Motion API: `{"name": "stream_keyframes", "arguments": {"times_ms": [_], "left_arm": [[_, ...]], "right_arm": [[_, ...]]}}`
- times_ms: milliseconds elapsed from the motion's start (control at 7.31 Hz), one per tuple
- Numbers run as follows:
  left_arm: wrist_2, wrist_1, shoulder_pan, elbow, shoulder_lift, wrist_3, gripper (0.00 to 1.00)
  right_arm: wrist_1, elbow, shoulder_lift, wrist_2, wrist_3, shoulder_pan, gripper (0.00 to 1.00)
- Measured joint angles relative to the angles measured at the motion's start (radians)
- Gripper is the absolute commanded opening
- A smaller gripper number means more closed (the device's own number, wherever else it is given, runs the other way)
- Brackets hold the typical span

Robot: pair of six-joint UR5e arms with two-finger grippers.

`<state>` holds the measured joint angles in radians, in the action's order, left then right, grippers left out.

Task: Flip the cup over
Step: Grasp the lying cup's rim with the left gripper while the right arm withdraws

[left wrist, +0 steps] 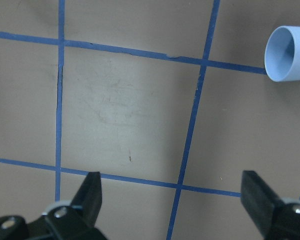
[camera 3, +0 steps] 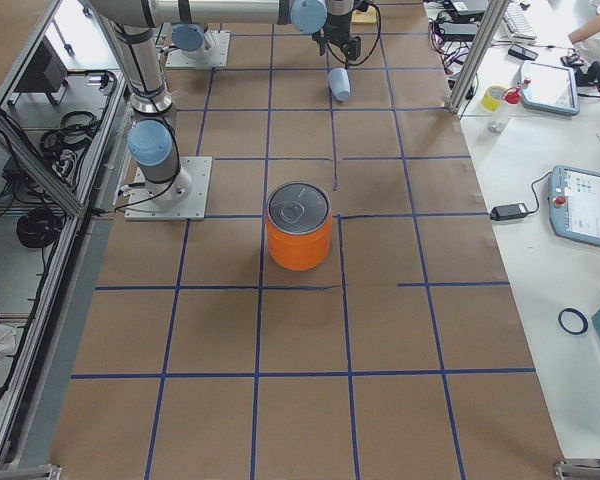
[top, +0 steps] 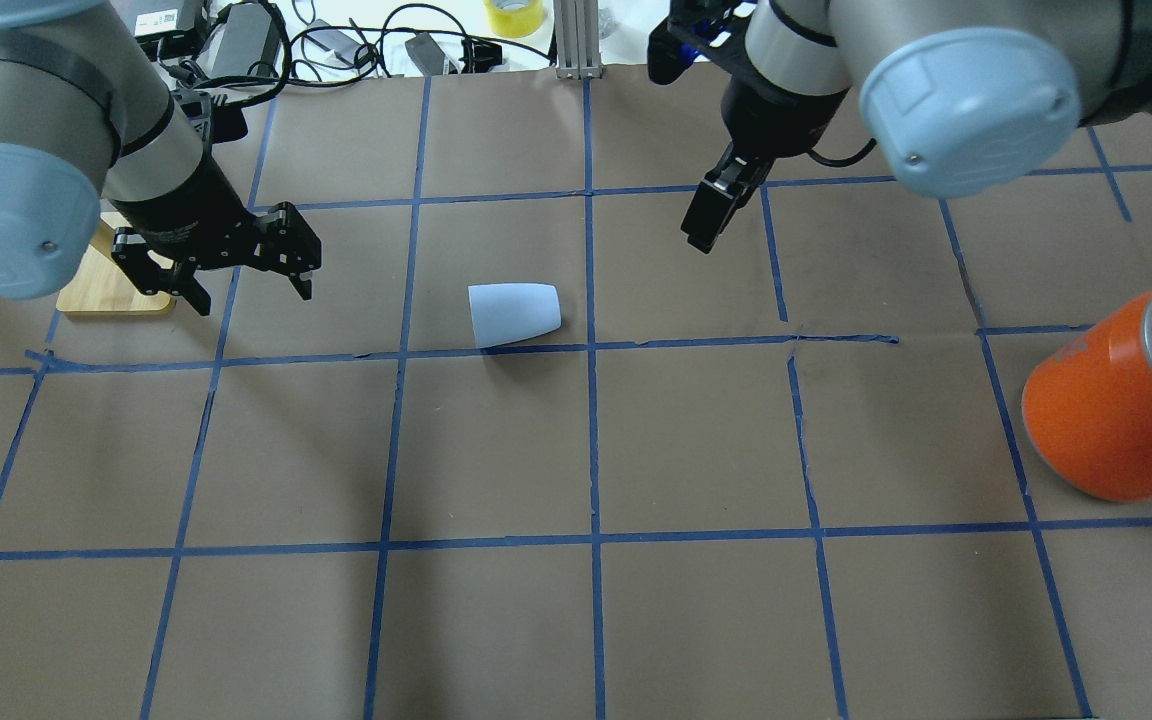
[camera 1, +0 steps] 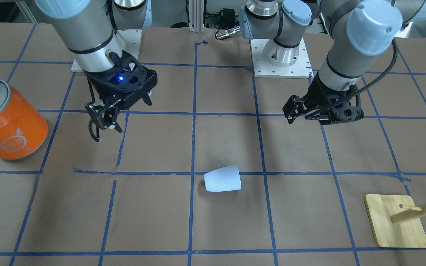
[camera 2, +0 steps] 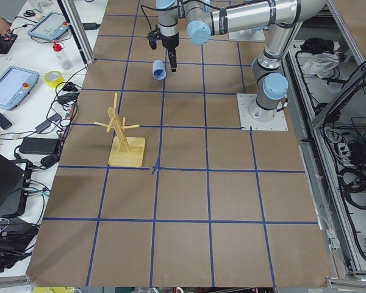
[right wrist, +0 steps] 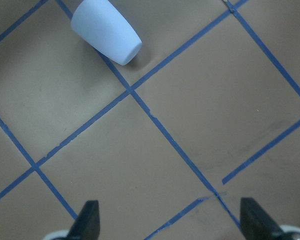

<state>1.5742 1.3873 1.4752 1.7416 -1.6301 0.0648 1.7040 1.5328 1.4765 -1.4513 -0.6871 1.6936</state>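
Next, my left gripper should go to the upper side of the cup's rim (camera 1: 239, 174) (left wrist: 293, 51) and close there, one finger inside the cup's opening.
The cup (camera 1: 222, 178) is a small pale blue-white tumbler lying on its side on the brown table, near the middle (top: 514, 314). My left gripper (top: 254, 295) hovers to the cup's left in the overhead view, open and empty; its wrist view shows the cup's open mouth (left wrist: 290, 54) at the top right. My right gripper (top: 711, 215) hovers beyond the cup to its right, open and empty; its wrist view shows the cup's closed base end (right wrist: 106, 31) at the top left. In the front view the left gripper (camera 1: 298, 109) is on the right and the right gripper (camera 1: 104, 123) on the left.
A large orange can (top: 1116, 400) with a silver lid stands at the table's right side, also seen in the front view (camera 1: 11, 125). A wooden peg stand (camera 1: 394, 221) stands at the left side, partly under my left arm (top: 111, 285). Blue tape lines grid the table.
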Motion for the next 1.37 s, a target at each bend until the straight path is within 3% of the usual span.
{"name": "stream_keyframes", "arguments": {"times_ms": [547, 821, 1095, 1368], "left_arm": [[-0.402, -0.312, 0.001, 0.081, -0.185, 0.078, 1.0], [-0.487, -0.449, 0.008, 0.085, -0.275, 0.15, 1.0], [-0.569, -0.541, 0.021, 0.086, -0.346, 0.212, 1.0], [-0.592, -0.578, 0.051, 0.087, -0.394, 0.227, 1.0]], "right_arm": [[-0.084, -0.014, 0.077, -0.084, 0.361, -0.024, 1.0], [-0.149, -0.023, 0.1, -0.168, 0.482, -0.03, 1.0], [-0.168, -0.025, 0.104, -0.177, 0.534, -0.06, 1.0], [-0.174, -0.026, 0.107, -0.171, 0.543, -0.081, 1.0]]}}
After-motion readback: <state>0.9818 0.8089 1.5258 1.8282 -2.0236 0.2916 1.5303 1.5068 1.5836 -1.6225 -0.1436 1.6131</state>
